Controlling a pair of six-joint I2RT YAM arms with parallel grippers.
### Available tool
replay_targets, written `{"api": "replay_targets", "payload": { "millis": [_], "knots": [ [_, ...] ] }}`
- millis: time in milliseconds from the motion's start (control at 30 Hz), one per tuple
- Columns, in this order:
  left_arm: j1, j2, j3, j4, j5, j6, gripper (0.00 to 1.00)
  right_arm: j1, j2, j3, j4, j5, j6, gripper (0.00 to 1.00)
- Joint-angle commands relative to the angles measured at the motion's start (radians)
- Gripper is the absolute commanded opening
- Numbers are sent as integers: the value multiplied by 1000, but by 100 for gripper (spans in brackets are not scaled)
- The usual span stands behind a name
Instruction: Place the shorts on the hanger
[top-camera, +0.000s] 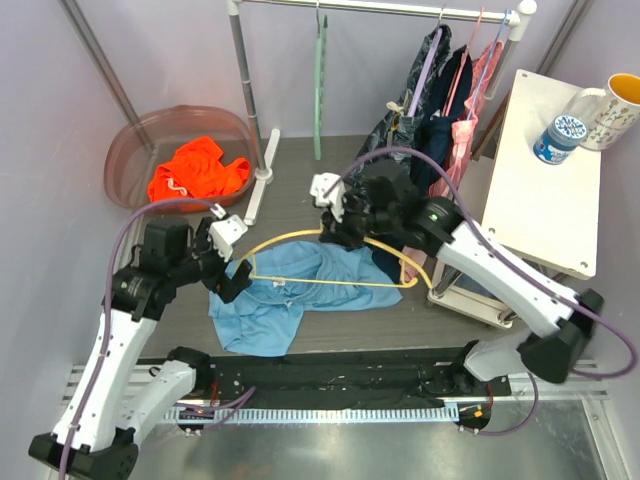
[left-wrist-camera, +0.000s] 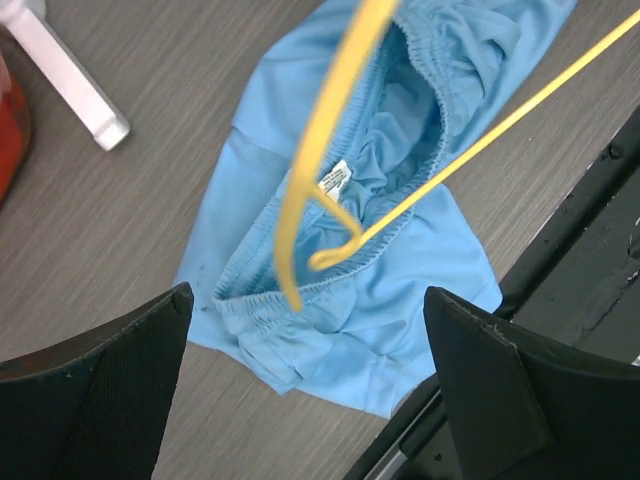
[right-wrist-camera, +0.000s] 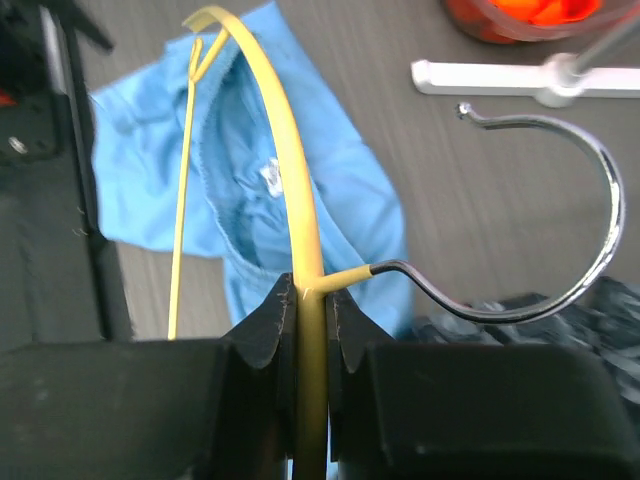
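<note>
The hanger's end is hovering over the waistband's edge, so next my left gripper takes the hanger's arch (top-camera: 268, 243) and holds it still while my right gripper takes a new grip, before pulling the waistband on.
The light blue shorts (top-camera: 268, 305) lie crumpled on the grey floor between the arms, waistband open. The yellow hanger (top-camera: 290, 238) hangs just above them, its thin bar across the fabric. My right gripper (top-camera: 335, 228) is shut on the hanger's arch at the base of the metal hook (right-wrist-camera: 590, 200), as the right wrist view (right-wrist-camera: 311, 300) shows. My left gripper (top-camera: 236, 277) is open and empty at the shorts' left edge. In the left wrist view, the gripper (left-wrist-camera: 308, 295) stands above the waistband (left-wrist-camera: 260, 300), with the hanger's left end (left-wrist-camera: 300, 260) hovering between the fingers.
A pink basin (top-camera: 135, 135) holding an orange garment (top-camera: 195, 170) sits at back left. A clothes rack (top-camera: 243, 90) carries a pale green hanger (top-camera: 320, 80) and dark patterned clothes (top-camera: 420, 100). A white side table (top-camera: 540, 200) with a mug (top-camera: 615, 105) and a bottle (top-camera: 560, 135) stands right.
</note>
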Motion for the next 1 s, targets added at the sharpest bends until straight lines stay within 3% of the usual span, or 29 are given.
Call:
{"api": "replay_targets", "payload": {
  "millis": [0,100,267,333,433,533,733,767,833,900,967],
  "knots": [
    [-1,150,84,-126,15,-41,90,13,-199,-139,133,111,-232,1],
    [4,203,115,-149,145,-44,84,13,-262,-202,170,93,-293,1],
    [4,118,66,25,296,-95,97,20,-296,-234,187,6,-312,1],
    [-2,139,64,44,343,-107,98,37,-296,-245,200,7,-321,1],
    [-19,184,67,41,389,-101,96,50,-293,-252,239,3,-310,1],
    [-67,198,47,67,357,-83,86,57,-274,-236,256,-16,-277,1],
    [-96,189,12,101,235,-19,55,59,-282,-191,209,-73,-166,1],
    [-96,183,11,93,247,7,28,60,-286,-190,195,-85,-136,1],
    [-94,163,1,85,268,29,2,59,-285,-179,162,-118,-90,22],
    [-94,129,-23,98,282,44,0,59,-273,-145,105,-145,-17,39],
    [-96,102,-40,104,285,67,0,48,-239,-107,68,-177,70,48]
  ]
}}
